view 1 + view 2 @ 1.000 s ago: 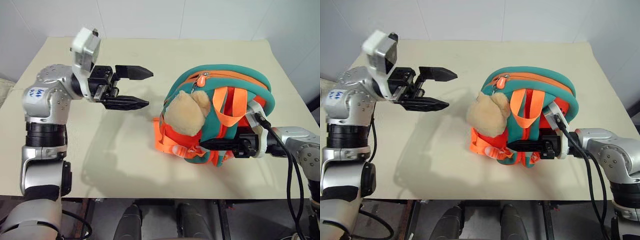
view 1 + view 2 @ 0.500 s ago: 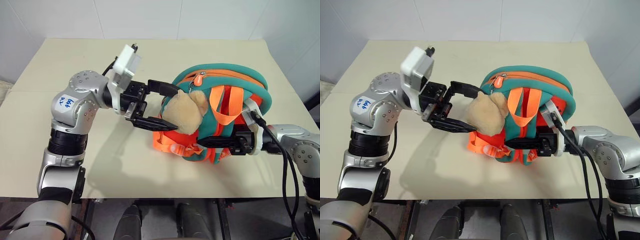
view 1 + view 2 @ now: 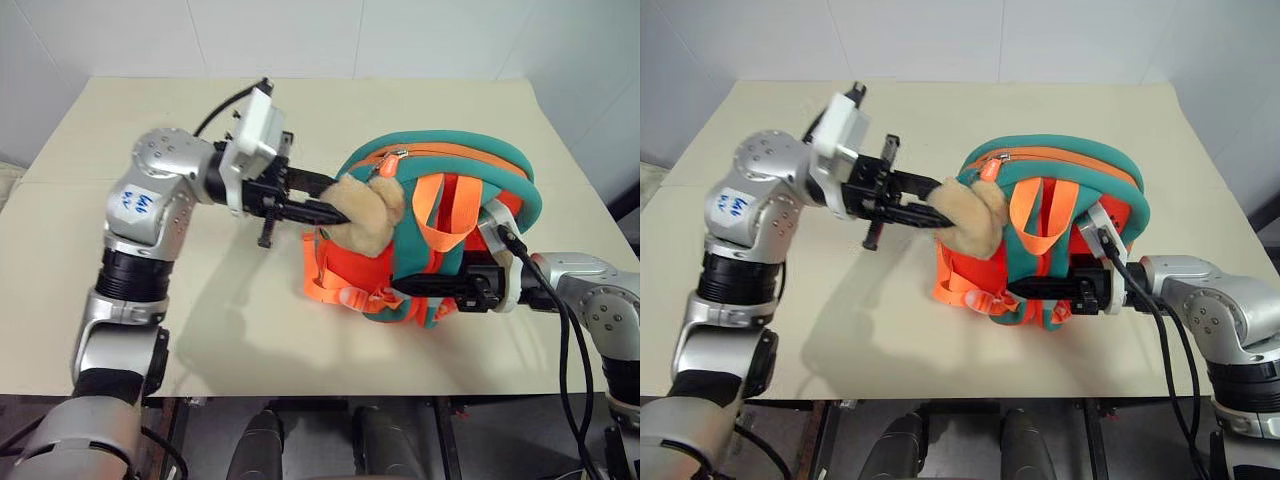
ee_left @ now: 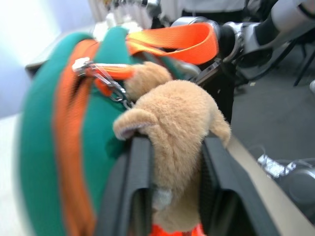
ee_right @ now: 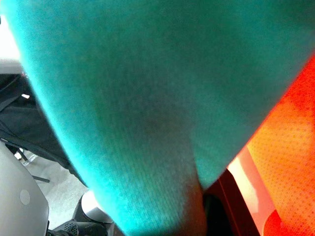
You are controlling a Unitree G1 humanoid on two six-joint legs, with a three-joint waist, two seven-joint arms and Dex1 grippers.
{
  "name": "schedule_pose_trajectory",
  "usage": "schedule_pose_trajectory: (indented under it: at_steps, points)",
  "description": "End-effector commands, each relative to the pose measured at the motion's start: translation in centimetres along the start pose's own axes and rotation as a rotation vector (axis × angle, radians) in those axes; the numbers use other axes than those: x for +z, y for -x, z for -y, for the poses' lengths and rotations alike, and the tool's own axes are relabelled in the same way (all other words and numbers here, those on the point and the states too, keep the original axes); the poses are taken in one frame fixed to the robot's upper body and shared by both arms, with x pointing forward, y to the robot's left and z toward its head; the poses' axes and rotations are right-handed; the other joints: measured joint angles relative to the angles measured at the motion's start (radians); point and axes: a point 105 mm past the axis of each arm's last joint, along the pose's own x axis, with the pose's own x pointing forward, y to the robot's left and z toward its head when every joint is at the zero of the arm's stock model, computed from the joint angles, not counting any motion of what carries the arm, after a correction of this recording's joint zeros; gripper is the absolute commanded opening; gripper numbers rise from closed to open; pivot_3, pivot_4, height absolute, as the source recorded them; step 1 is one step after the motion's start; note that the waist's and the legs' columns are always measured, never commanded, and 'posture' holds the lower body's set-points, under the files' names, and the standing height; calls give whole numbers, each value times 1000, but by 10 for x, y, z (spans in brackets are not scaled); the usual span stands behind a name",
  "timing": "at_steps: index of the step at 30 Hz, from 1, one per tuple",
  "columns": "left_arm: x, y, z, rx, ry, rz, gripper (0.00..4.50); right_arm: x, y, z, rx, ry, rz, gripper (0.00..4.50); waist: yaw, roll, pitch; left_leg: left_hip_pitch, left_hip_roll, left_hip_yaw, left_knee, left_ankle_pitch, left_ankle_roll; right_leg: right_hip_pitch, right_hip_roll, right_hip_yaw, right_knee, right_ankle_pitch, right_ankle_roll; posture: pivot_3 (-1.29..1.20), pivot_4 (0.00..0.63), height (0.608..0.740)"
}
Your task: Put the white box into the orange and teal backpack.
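The robot's left gripper will release the tan plush toy, now hanging at the backpack's side, next to the orange strap loops at the backpack's bottom corner (image 3: 301,265).
The orange and teal backpack (image 3: 455,165) lies right of centre on the beige table, its zip closed along the top. A tan plush toy (image 3: 368,212) hangs at its left side. My left gripper (image 3: 335,213) reaches in from the left and is shut on that plush; the left wrist view shows the plush (image 4: 177,118) squeezed between the two black fingers (image 4: 135,187). My right gripper (image 3: 405,287) comes in from the right at the backpack's near edge, shut on its teal fabric (image 5: 147,108). The white box is out of view.
The table (image 3: 200,330) has bare room to the left of and behind the backpack. Its front edge runs just below the backpack. Orange strap loops (image 3: 335,285) spill onto the table at the near left. A black cable (image 3: 565,330) trails from my right wrist.
My left gripper has swung right from open air to the plush toy and closed on it. The right gripper stayed put; the backpack shifted only slightly.
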Motion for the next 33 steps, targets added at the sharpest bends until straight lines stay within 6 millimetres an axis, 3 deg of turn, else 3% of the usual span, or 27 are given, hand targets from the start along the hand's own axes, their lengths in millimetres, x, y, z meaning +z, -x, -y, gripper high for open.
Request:
schedule_pose_trajectory:
  at_steps: [1,4,7,9,11,15,18,23,26,29,33]
  points:
    - [14,34,-12,65,-6,-50,425,8,1,-6,11,34,30,50,1,0,0,0,0,0,0,0,0,0,0,0,0,0,0,0,150,740]
    - [-6,68,-21,132,86,-195,425,8,0,-5,10,29,34,50,-4,0,0,0,0,0,0,0,0,0,0,0,0,0,0,0,150,740]
    - [-40,88,-24,189,188,-302,425,8,-1,-5,8,29,41,50,-3,1,0,1,0,0,-2,0,0,0,0,0,0,-1,-1,0,150,740]
    - [-54,93,-27,234,258,-270,425,9,-1,-5,5,30,47,50,0,1,0,0,0,0,-1,0,0,0,0,0,0,-1,-1,0,150,740]
    - [-69,94,-28,259,335,-233,425,9,-2,-6,2,30,53,50,2,0,0,0,0,0,-1,0,0,-1,0,0,0,0,-1,0,150,740]
    - [-113,82,-7,201,446,-273,425,9,-3,-7,-8,30,65,50,2,0,0,0,0,0,-1,0,0,-1,0,0,0,-1,-1,0,150,740]
    - [-136,56,14,130,495,-225,425,12,-5,-5,-34,38,101,50,-1,0,0,0,1,0,-2,0,0,-1,0,0,1,-1,-1,0,150,740]
    - [-133,30,24,108,427,-150,425,22,-12,5,-115,106,158,50,2,0,0,0,1,-1,-1,0,0,-1,1,0,2,-1,-1,0,150,740]
    - [-116,32,28,111,376,-115,425,23,-14,15,-206,181,147,50,3,0,0,0,1,-1,0,0,0,-1,1,0,2,-1,-1,0,150,740]
    - [-101,42,28,159,338,-101,415,30,-7,11,-226,237,184,970,1,0,0,0,1,-1,-1,0,0,-1,1,0,2,-1,-1,0,150,740]
    - [-87,63,31,248,310,-104,1691,38,11,1,-258,304,191,2319,3,0,0,0,1,-1,-1,0,0,-1,2,0,2,-1,-1,0,150,740]
